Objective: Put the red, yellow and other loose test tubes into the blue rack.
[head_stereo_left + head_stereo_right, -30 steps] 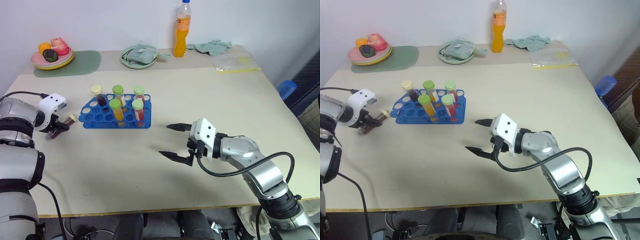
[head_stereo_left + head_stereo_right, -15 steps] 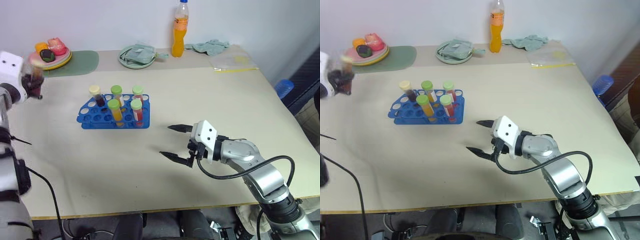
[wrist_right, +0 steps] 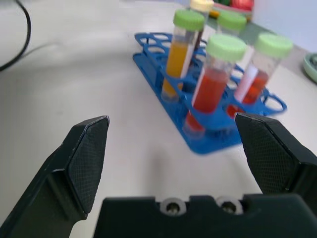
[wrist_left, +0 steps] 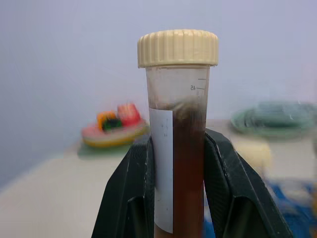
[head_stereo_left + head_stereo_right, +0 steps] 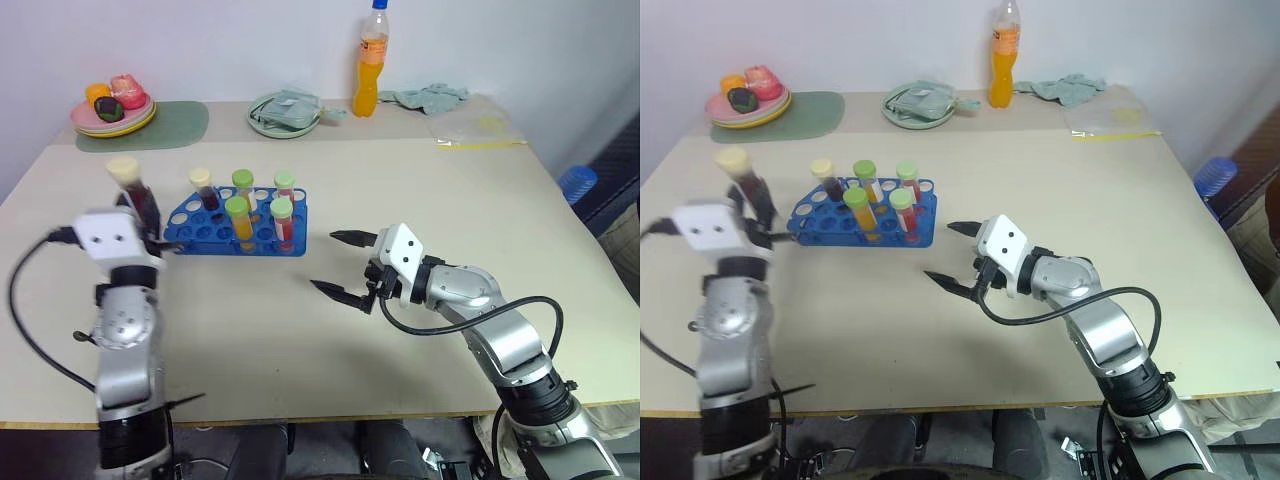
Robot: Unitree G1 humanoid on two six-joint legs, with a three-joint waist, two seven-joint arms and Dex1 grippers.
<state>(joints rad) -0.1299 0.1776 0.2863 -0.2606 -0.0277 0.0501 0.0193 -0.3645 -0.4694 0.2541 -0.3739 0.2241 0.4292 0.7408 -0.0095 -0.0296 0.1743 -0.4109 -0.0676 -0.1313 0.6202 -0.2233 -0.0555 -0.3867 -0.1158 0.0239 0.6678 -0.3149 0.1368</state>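
Observation:
My left gripper needs to let go of the maroon tube in the blue rack (image 5: pixel 204 231), just in front of the other cream-capped tube. The maroon tube is now upright just off the rack's end.
My left gripper (image 5: pixel 147 222) is shut on a test tube (image 5: pixel 136 197) of dark maroon liquid with a cream cap, held upright just off the left end of the blue rack (image 5: pixel 205 228). The left wrist view shows the tube (image 4: pixel 181 129) clamped between both black fingers (image 4: pixel 132 198). Several capped tubes stand in the rack, among them a yellow one (image 3: pixel 177 59) and a red one (image 3: pixel 212 84). To the rack's right, my right gripper (image 5: pixel 339 263) hovers low over the table, open and holding nothing, pointing toward the rack (image 3: pixel 154 67).
Along the table's far edge stand an orange drink bottle (image 5: pixel 367 60), a green plate (image 5: pixel 285 112), a plate of fruit (image 5: pixel 113 108) on a green mat (image 5: pixel 175 125), a cloth (image 5: pixel 430 97) and a plastic bag (image 5: pixel 478 128). Bare tabletop lies in front of the rack.
My left arm has swung in from the far left and turned the maroon tube upright beside the rack's left end. The right gripper has moved a little toward the rack, open.

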